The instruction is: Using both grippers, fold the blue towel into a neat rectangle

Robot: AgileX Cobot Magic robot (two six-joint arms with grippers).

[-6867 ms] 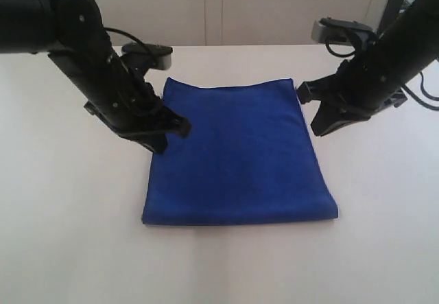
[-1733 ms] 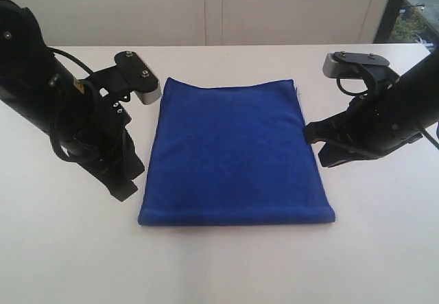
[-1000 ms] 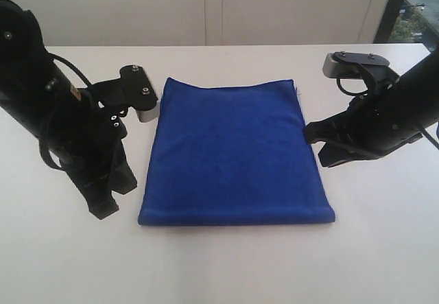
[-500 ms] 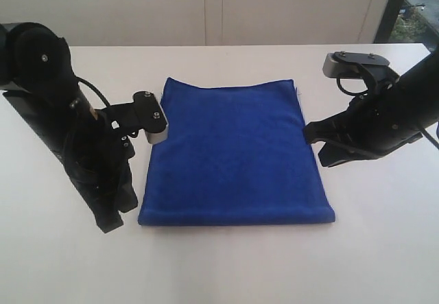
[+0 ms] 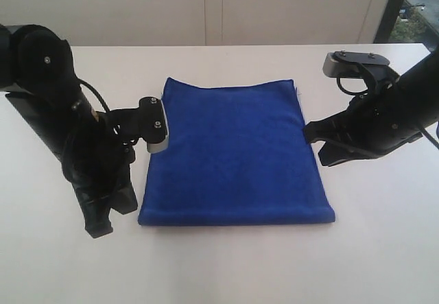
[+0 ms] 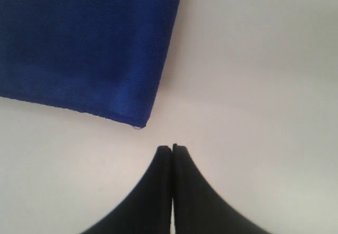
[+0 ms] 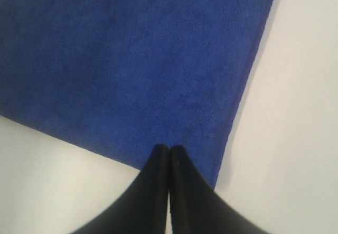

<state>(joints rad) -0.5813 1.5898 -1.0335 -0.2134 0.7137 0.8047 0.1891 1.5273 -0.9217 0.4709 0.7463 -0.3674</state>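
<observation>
The closed fingers of my left gripper are just short of the blue towel's near corner, so I will open them and move in to pinch that corner (image 5: 144, 219) before I pull.
The blue towel (image 5: 233, 153) lies flat on the white table (image 5: 226, 270) as a folded rectangle, its thick fold along the near side. My left gripper (image 5: 100, 230) points down at the table just left of the towel's near left corner. In the left wrist view that gripper (image 6: 171, 148) is shut and empty, a short gap from the towel corner (image 6: 134, 119). My right gripper (image 5: 322, 160) hovers at the towel's right edge. In the right wrist view it (image 7: 169, 148) is shut, holding nothing, its tips over the towel (image 7: 132, 59) near an edge.
The left arm's silver wrist camera (image 5: 156, 138) overlaps the towel's left edge in the exterior view. The right arm's camera (image 5: 355, 64) sits high at the far right. A pale wall (image 5: 219, 9) stands behind the table.
The left arm has swung toward the near side, bringing its shut tip down beside the towel's near left corner. The right arm has moved slightly toward the near side and down, and the towel has stayed still.
</observation>
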